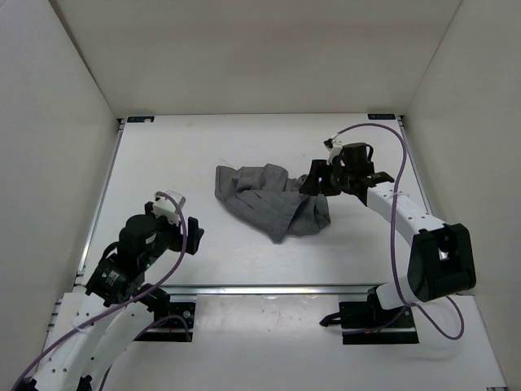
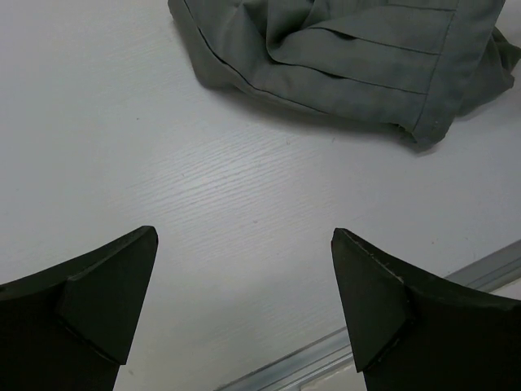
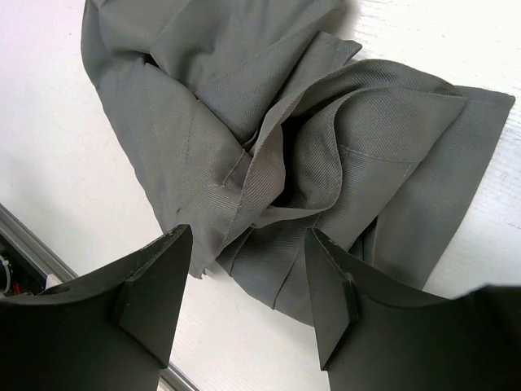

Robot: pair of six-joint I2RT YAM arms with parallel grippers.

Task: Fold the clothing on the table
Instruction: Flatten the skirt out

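The clothing has a flap that sticks out toward the back wall. My right gripper should close beside it, on the far end of the clothing's waistband (image 1: 301, 183) (image 3: 446, 94).
The grey pleated clothing (image 1: 269, 199) lies crumpled in a heap near the middle of the white table (image 1: 163, 155). My right gripper (image 1: 314, 184) hovers at the heap's right edge; in the right wrist view the gripper (image 3: 248, 232) is open, with the bunched folds of the clothing (image 3: 269, 122) just beyond and partly between its fingertips, nothing pinched. My left gripper (image 1: 181, 224) is to the left of the heap near the front edge. In the left wrist view this gripper (image 2: 244, 236) is wide open over bare table, the clothing (image 2: 350, 57) well ahead of it.
White walls enclose the table on the left, back and right. A metal edge rail (image 2: 342, 346) runs along the near edge just beneath the left gripper. A purple cable (image 1: 396, 212) loops along the right arm.
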